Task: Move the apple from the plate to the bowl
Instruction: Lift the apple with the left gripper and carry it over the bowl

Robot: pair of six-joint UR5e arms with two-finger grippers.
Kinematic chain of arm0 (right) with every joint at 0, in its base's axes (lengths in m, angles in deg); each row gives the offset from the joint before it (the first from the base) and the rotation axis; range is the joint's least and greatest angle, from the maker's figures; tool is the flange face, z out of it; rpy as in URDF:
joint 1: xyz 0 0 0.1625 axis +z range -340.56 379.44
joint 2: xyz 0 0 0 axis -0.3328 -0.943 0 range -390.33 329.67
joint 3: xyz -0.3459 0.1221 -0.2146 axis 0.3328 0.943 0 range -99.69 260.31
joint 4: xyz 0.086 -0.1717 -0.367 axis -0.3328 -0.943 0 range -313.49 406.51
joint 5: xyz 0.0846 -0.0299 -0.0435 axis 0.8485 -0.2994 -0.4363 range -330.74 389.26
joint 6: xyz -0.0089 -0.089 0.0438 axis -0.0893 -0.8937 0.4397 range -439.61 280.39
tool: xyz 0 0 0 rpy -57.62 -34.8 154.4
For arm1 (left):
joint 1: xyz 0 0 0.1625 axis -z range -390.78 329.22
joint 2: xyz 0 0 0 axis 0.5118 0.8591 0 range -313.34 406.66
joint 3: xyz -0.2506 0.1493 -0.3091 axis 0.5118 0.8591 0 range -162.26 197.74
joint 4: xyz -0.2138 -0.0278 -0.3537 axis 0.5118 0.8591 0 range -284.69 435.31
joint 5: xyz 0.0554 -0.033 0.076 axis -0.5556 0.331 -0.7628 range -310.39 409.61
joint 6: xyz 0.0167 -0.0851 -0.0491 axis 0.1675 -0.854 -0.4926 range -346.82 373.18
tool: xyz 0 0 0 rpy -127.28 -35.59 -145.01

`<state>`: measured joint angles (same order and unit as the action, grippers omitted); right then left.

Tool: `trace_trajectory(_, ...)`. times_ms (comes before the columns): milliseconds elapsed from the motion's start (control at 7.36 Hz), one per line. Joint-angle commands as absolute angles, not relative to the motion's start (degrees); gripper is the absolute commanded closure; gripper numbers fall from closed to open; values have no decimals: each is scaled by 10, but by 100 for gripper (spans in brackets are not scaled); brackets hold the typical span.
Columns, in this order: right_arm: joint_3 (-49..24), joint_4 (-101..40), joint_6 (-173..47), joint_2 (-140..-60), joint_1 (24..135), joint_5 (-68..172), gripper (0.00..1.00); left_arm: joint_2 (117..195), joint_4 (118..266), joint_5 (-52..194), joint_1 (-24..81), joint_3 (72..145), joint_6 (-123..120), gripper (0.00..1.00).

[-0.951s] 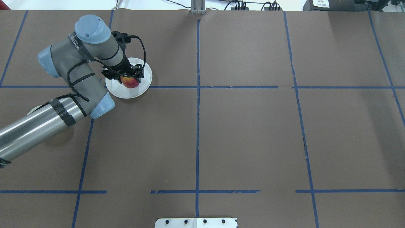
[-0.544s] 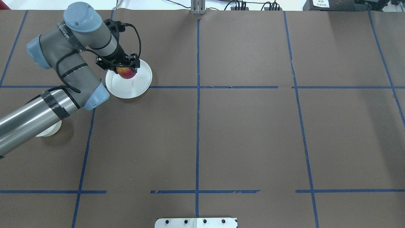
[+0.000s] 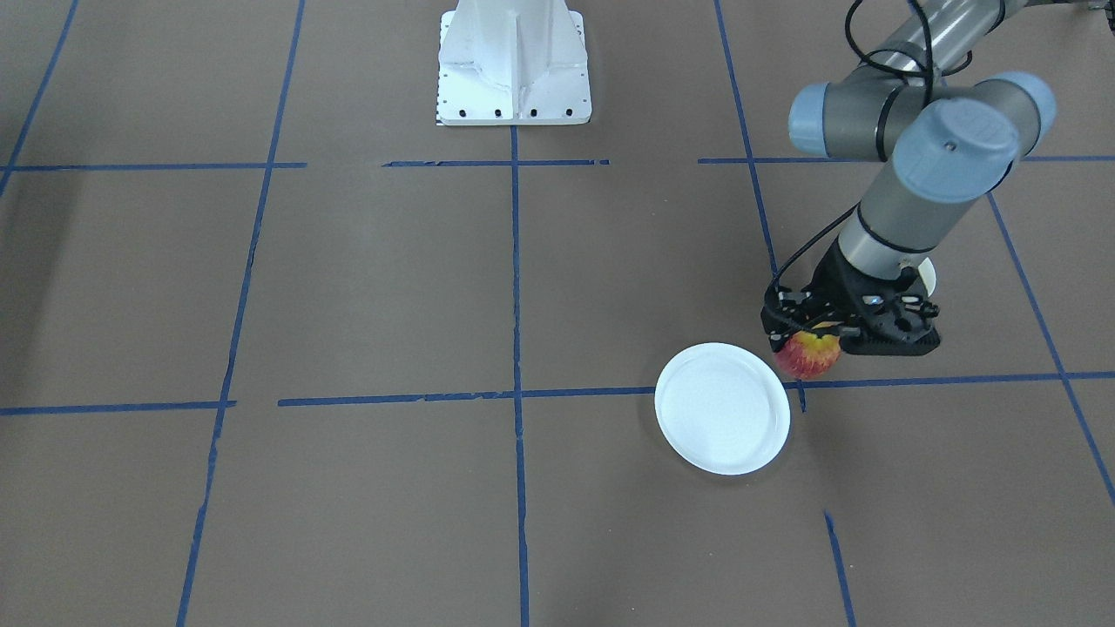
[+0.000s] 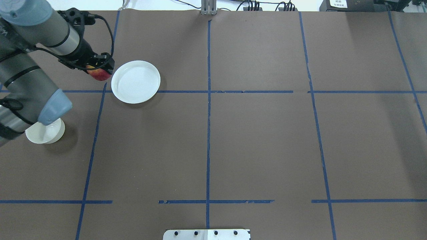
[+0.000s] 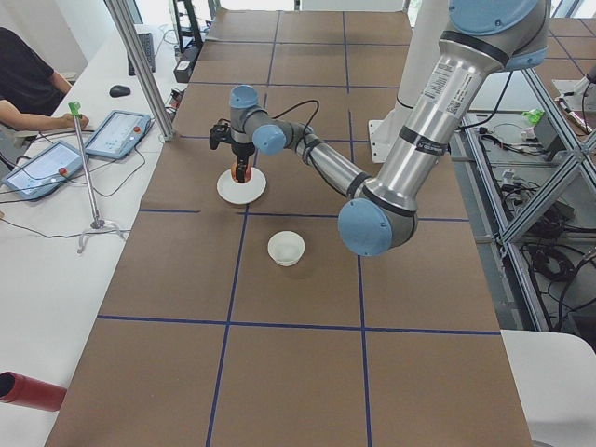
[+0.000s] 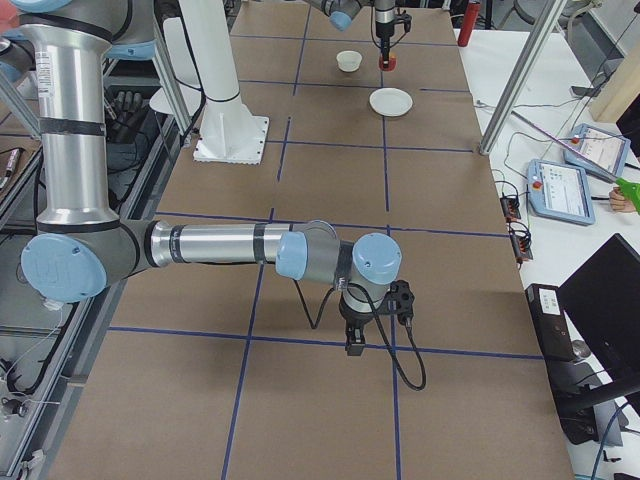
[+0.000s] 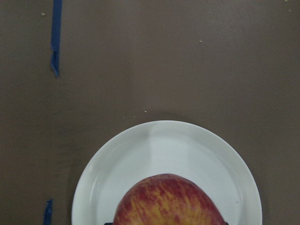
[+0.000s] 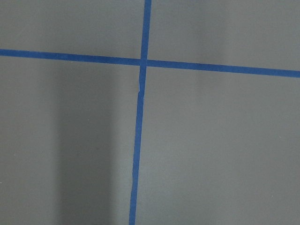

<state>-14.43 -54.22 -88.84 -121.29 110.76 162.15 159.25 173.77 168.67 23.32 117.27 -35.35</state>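
Observation:
The robot's left gripper should release the red apple in the middle of the small white bowl [image 3: 895,276].
My left gripper [image 4: 99,71] is shut on the red apple [image 4: 99,76] and holds it in the air just left of the white plate [image 4: 136,83], past its rim. The plate holds nothing. The small white bowl [image 4: 45,133] stands nearer the robot, partly under my left arm's elbow. In the front-facing view the apple [image 3: 808,354] hangs beside the plate [image 3: 722,409]; the bowl [image 3: 929,275] is mostly hidden behind the gripper [image 3: 812,341]. The left wrist view shows the apple [image 7: 168,202] over the plate [image 7: 117,173]. My right gripper [image 6: 354,338] hovers low over the table far away; I cannot tell if it is open or shut.
Brown paper with blue tape lines [image 4: 208,100] covers the table. The robot's white base [image 3: 514,61] stands at the near edge. Operators' tablets [image 5: 116,133] and a metal post [image 5: 140,65] stand along the far edge.
My left gripper has lifted the apple off the plate and carried it left, past the rim. The arm has swung left, uncovering more of the bowl.

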Motion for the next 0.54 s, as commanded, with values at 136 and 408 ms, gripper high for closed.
trace_trajectory(136,-144,-542,-888,-1213,1108,1621,0,1381,1889,1684,238,1260,-366,100)
trace_trajectory(408,-144,-542,-888,-1213,1108,1621,0,1328,1952,1683,238,1249,-388,100)
